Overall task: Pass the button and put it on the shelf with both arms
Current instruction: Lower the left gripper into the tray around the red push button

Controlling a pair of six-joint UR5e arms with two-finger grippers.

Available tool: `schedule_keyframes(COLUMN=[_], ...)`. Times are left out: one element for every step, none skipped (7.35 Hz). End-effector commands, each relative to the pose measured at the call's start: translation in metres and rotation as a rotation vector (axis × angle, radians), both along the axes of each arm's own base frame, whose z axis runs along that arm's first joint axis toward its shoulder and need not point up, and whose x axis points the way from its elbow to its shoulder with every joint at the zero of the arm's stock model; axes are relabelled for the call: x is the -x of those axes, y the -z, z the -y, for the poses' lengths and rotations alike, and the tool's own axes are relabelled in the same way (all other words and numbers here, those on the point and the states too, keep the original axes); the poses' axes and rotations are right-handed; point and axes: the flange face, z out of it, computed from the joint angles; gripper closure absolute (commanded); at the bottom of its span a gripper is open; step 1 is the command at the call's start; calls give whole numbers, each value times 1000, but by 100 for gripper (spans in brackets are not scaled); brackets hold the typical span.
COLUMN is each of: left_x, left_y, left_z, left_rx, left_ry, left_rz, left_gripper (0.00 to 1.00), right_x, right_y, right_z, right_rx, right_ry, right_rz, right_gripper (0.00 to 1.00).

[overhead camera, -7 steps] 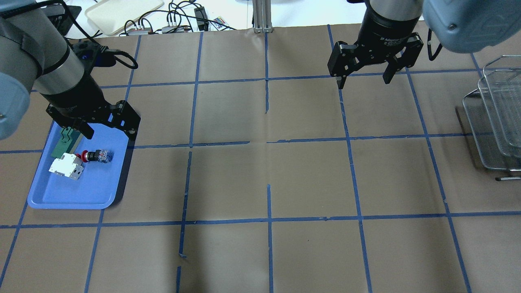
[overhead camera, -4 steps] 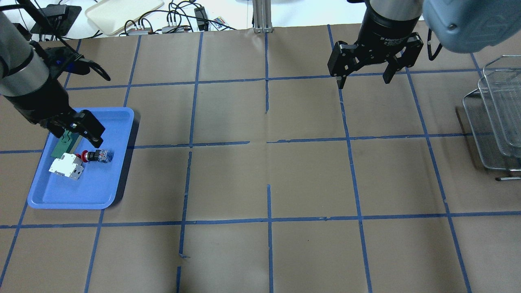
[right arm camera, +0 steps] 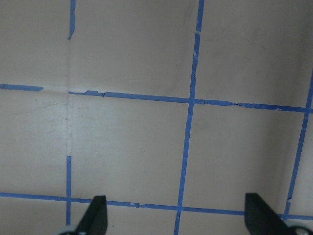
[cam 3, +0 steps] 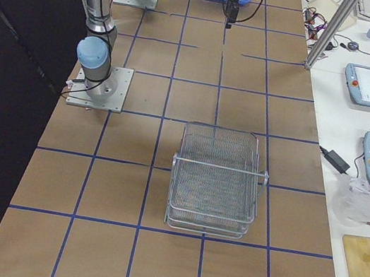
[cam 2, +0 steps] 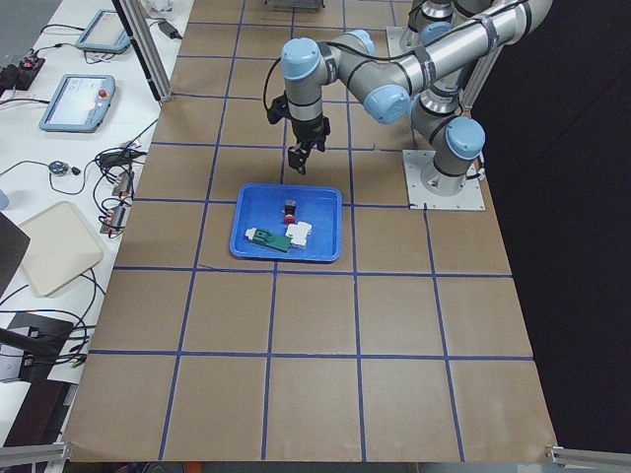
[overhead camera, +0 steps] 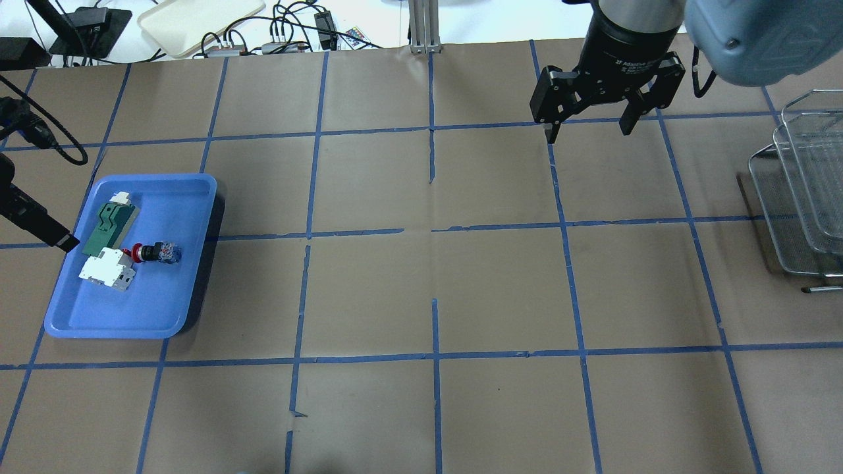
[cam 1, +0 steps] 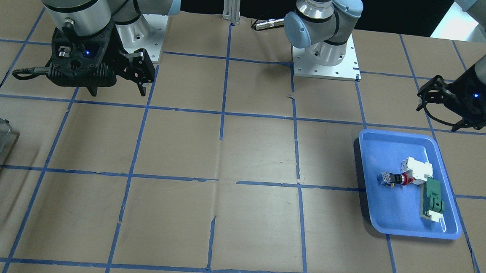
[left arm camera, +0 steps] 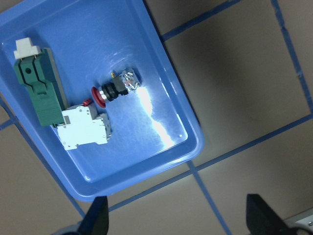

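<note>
The button's red end (cam 1: pixel 405 179) (left arm camera: pixel 98 97), next to the white breaker in the blue tray, will be gripped by my left gripper.
The button (overhead camera: pixel 157 252), black with a red ring and a blue-and-clear end, lies on its side in the blue tray (overhead camera: pixel 197 187) at the table's left. It also shows in the front view (cam 1: pixel 393 179) and the left wrist view (left arm camera: pixel 115 88). My left gripper (cam 1: pixel 436 119) is open and empty, high up just off the tray's robot-side left corner; in the overhead view only one finger (overhead camera: pixel 39 227) shows at the left edge. My right gripper (overhead camera: pixel 588 134) is open and empty above bare table at the far right. The wire-mesh shelf (overhead camera: pixel 800 191) stands at the right edge.
A white blocky breaker (overhead camera: pixel 108 270) touches the button's red end, and a green-and-white part (overhead camera: pixel 108 227) lies beside it in the tray. Cables and a beige tray (overhead camera: pixel 197 20) lie beyond the table's far edge. An aluminium post (overhead camera: pixel 425 26) stands at the far middle.
My left gripper has moved left from over the tray's far end to the overhead view's left edge, uncovering the whole tray. The button and the right gripper have not moved.
</note>
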Motion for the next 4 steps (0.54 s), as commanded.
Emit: schedule_keyframes(left_x=[-44, -56, -63, -67], left_y=[36, 57, 77, 101], left_z=[11, 14, 24, 34], left_rx=[68, 99, 136, 150], left_ry=[166, 191, 240, 282], left_rz=[-51, -104, -117, -148], left_gripper=[0, 0, 0, 0], right_x=[0, -1, -1, -1], right_y=[0, -1, -1, -1], right_z=[0, -1, -1, -1], right_rx=[1, 1, 2, 1], right_ry=[-1, -1, -1, -1], right_rz=[1, 1, 2, 1], right_gripper=[0, 0, 0, 0])
